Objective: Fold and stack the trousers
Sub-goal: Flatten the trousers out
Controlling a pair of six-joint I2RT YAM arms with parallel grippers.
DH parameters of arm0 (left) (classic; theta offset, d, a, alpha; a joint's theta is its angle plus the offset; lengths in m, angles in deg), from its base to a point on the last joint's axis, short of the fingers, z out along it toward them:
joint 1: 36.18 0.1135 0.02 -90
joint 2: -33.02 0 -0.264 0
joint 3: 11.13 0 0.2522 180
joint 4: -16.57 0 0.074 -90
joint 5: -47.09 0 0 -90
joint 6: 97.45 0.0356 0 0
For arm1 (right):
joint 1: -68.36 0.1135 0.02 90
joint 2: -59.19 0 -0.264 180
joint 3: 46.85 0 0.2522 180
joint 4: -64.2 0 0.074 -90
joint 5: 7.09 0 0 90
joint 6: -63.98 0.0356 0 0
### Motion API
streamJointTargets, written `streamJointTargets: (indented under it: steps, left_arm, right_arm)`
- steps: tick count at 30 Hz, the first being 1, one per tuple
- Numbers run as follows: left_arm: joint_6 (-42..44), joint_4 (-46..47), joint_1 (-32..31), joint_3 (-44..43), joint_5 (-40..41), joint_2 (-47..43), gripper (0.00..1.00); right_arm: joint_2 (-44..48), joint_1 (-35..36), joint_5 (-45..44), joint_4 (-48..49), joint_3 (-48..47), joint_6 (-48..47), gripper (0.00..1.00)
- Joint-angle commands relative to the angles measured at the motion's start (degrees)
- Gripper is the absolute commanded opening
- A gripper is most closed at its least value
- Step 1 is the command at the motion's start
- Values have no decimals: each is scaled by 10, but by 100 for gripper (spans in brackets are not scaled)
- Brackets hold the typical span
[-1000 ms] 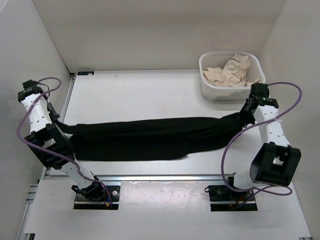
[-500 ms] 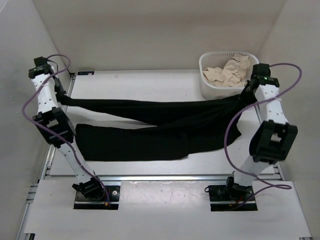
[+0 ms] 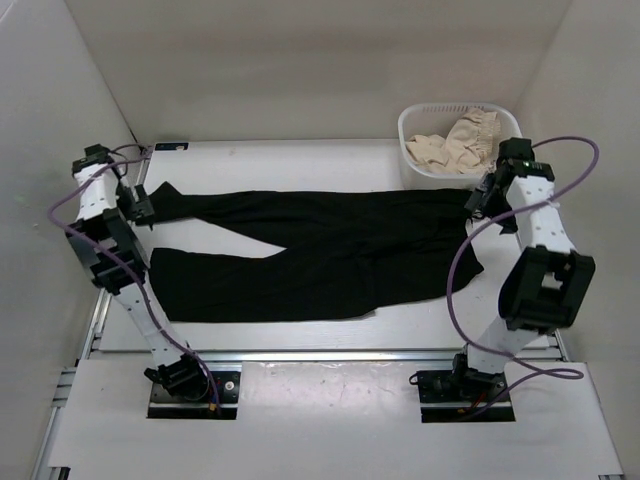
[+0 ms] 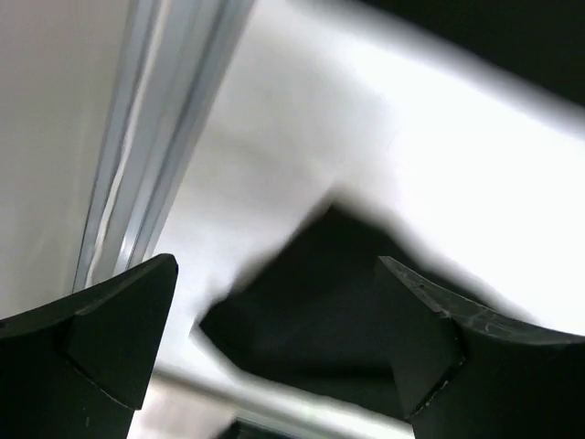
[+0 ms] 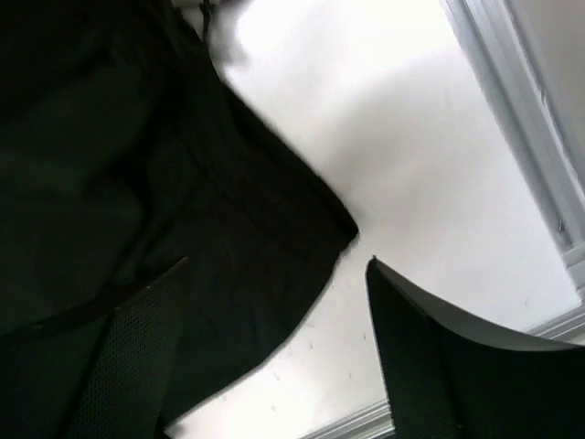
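The near edge of the trousers bends toward their waist, so I need to take the near leg's end [image 3: 160, 288] with my left gripper and help my right gripper pull that edge straight.
The black trousers [image 3: 330, 245] lie flat across the table, with two long legs running left and the waist at the right. My left gripper [image 3: 140, 203] hovers open over the end of the far leg [image 4: 311, 311], with nothing between its fingers [image 4: 101, 347]. My right gripper [image 3: 478, 200] stands open above the waist's far corner [image 5: 183, 183]. The cloth lies on the table under it, free of its fingers [image 5: 430, 375].
A white basket [image 3: 415, 180] holding a beige ruffled garment [image 3: 462, 138] stands at the back right, close behind my right gripper. A metal rail [image 4: 137, 183] runs along the table's left edge, and another rail [image 5: 512, 119] along the right. White walls enclose the table.
Both grippers lifted one leg off the folded trousers, carried it toward the back, and opened. The trousers now lie spread out with their legs apart.
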Motion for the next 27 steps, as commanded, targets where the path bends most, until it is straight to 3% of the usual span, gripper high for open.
streamJointTargets:
  steps: [1, 7, 12, 15, 16, 17, 19, 20, 23, 24, 27]
  left_arm:
    - [0, -3, 39, 80, -13, -156, 100]
    - [0, 2, 112, 286, -35, -243, 100]
    - [0, 17, 140, 418, -61, -261, 98]
    - [0, 24, 140, 450, -81, -261, 82]
    - [0, 24, 140, 463, -88, -261, 64]
    - [0, 24, 140, 468, -88, -254, 56]
    - [0, 30, 146, 475, -88, -248, 48]
    - [0, 35, 146, 475, -88, -248, 45]
    - [0, 35, 151, 475, -76, -248, 38]
    - [0, 41, 156, 475, -67, -248, 31]
    - [0, 41, 156, 469, -52, -248, 14]
  right_arm:
    - [53, 1, 12, -8, 82, 8, 80]
    - [33, 1, 76, 53, 149, 40, 58]
    - [-35, 6, 118, 67, 122, 73, 58]
    - [-63, 6, 125, 80, 129, 81, 58]
    - [-77, 6, 125, 86, 129, 88, 58]
    - [-85, 6, 125, 92, 129, 89, 58]
    - [-109, 6, 118, 99, 129, 94, 53]
    - [-117, 6, 111, 99, 129, 94, 49]
    - [-129, 6, 100, 94, 129, 94, 16]
    - [-129, 6, 93, 94, 137, 94, 2]
    - [-96, 6, 80, 88, 149, 80, 0]
